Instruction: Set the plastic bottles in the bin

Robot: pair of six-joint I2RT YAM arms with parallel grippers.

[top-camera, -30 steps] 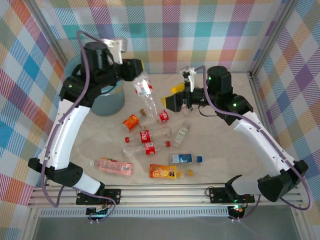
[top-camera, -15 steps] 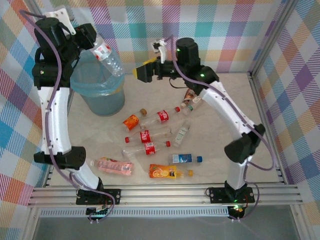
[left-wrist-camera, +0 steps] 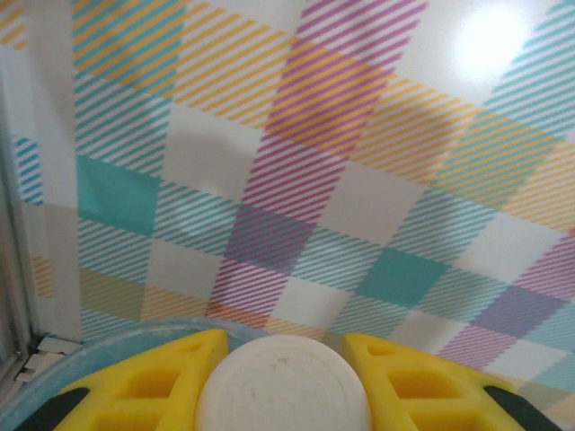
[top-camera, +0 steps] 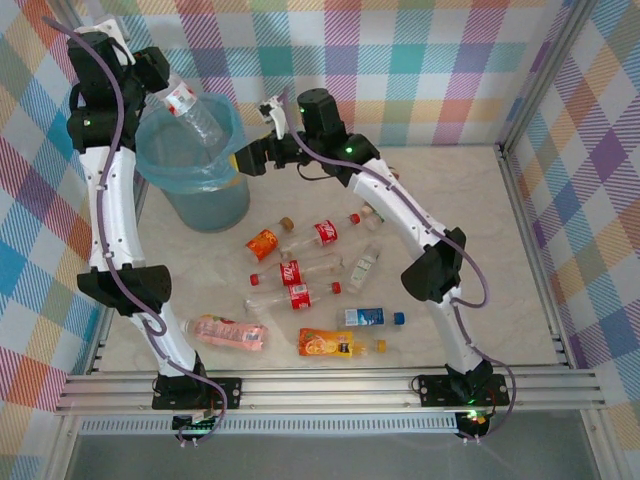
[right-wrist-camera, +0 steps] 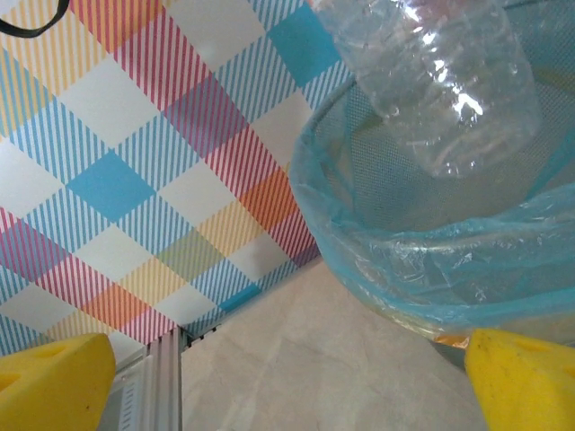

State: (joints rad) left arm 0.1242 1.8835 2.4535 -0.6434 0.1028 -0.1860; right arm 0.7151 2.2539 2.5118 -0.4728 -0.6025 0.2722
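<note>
Next, I let go of the clear plastic bottle with my left gripper inside the light blue bag lining the bin (top-camera: pixel 188 163).
My left gripper (top-camera: pixel 163 85) is raised at the back left and shut on a clear plastic bottle (top-camera: pixel 196 112) with a red label, which hangs tilted over the bin's mouth. In the left wrist view the yellow fingers (left-wrist-camera: pixel 153 382) press both sides of the bottle's white round end (left-wrist-camera: pixel 283 386). The bin (top-camera: pixel 195 170) is a round grey-blue basket with a light blue bag. My right gripper (top-camera: pixel 247 158) stands open just right of the bin, nothing between its fingertips (right-wrist-camera: pixel 54 377). From there I see the bin's bagged rim (right-wrist-camera: pixel 422 260) and the held bottle (right-wrist-camera: pixel 431 81) above it.
Several more bottles lie on the table: an orange one (top-camera: pixel 263 243), red-labelled ones (top-camera: pixel 320 233) (top-camera: pixel 295 271) (top-camera: pixel 296 297), a green-capped one (top-camera: pixel 365 263), a blue-capped one (top-camera: pixel 372 318), an orange-juice one (top-camera: pixel 335 345), a pink one (top-camera: pixel 225 332). Checked walls close in the back and both sides.
The left arm swung up and left with the red-labelled bottle, from above the table to over the bin. The right arm stretched left to the bin's side, still open.
</note>
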